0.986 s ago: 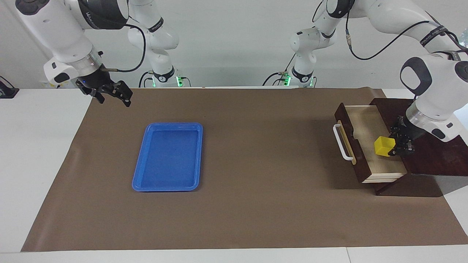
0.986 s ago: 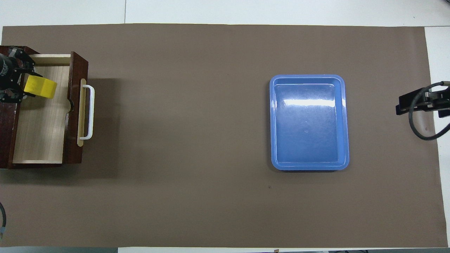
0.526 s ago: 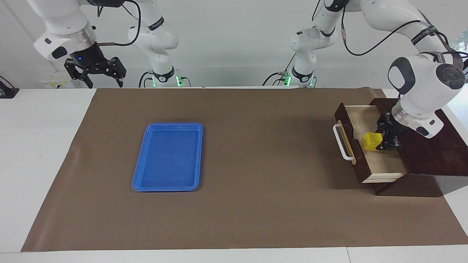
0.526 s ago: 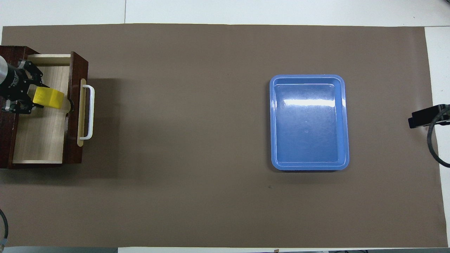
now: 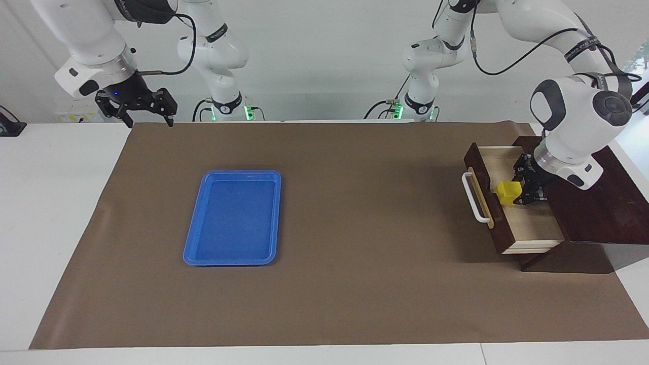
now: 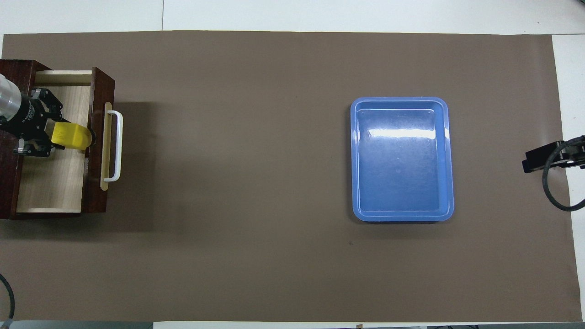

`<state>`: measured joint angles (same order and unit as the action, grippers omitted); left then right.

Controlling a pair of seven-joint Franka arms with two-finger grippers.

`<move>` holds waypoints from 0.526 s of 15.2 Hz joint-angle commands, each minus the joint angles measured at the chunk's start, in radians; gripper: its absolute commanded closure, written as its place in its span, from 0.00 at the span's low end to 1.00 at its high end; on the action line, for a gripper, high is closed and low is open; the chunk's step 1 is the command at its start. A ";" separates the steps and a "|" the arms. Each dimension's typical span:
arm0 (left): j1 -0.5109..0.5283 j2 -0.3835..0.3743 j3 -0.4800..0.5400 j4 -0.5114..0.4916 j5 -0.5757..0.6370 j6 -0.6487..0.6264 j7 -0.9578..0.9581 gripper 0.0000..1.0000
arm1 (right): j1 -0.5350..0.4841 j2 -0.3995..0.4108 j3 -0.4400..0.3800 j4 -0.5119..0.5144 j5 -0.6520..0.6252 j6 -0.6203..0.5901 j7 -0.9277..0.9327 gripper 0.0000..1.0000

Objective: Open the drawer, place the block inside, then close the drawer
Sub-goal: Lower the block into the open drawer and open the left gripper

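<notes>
I will have my left gripper let go of the yellow block on the drawer's pale wood bottom, up (image 6: 77, 147) against the front panel of the drawer.
The dark brown drawer (image 5: 532, 228) stands pulled out at the left arm's end of the table, its pale wood floor (image 6: 50, 183) bare and its white bar handle (image 5: 474, 200) facing the table's middle. My left gripper (image 5: 518, 194) reaches down into it and is shut on the small yellow block (image 5: 508, 191). The block (image 6: 68, 136) sits low, just inside the drawer's front panel; whether it touches the floor I cannot tell. My right gripper (image 5: 150, 121) hangs open and holds nothing, above the brown mat's edge at the right arm's end.
A flat blue tray (image 5: 230, 218) lies on the brown mat toward the right arm's end, with nothing in it (image 6: 402, 160). The drawer's dark cabinet (image 5: 593, 213) stands at the mat's edge, under the left arm's wrist.
The left gripper has carried the block down into the drawer and toward its front panel. The right gripper shifted a little, staying high over the mat's edge.
</notes>
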<state>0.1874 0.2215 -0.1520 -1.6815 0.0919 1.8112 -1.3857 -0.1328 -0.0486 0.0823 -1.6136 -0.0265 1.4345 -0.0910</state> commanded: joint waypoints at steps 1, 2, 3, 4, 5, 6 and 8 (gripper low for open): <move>-0.005 -0.041 0.008 -0.049 -0.018 0.023 -0.070 1.00 | 0.012 0.022 -0.039 0.014 0.008 0.001 0.011 0.00; -0.003 -0.041 0.008 -0.050 -0.021 0.026 -0.085 1.00 | 0.021 0.027 -0.044 0.024 0.008 -0.002 0.010 0.00; -0.005 -0.041 0.008 -0.052 -0.021 0.026 -0.091 1.00 | 0.024 0.032 -0.045 0.036 0.008 -0.008 0.008 0.00; -0.006 -0.045 0.008 -0.059 -0.021 0.026 -0.099 1.00 | 0.025 0.035 -0.047 0.041 0.008 -0.017 0.010 0.00; -0.006 -0.048 0.008 -0.069 -0.021 0.026 -0.108 1.00 | 0.027 0.035 -0.047 0.044 0.008 -0.017 0.010 0.00; -0.006 -0.054 0.008 -0.079 -0.021 0.028 -0.111 1.00 | 0.025 0.035 -0.044 0.044 0.007 -0.016 0.010 0.00; -0.006 -0.060 0.008 -0.095 -0.021 0.036 -0.115 1.00 | 0.025 0.032 -0.044 0.040 0.007 -0.014 0.011 0.00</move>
<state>0.1874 0.2106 -0.1519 -1.7112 0.0847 1.8153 -1.4826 -0.1143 -0.0245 0.0446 -1.5909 -0.0252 1.4348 -0.0909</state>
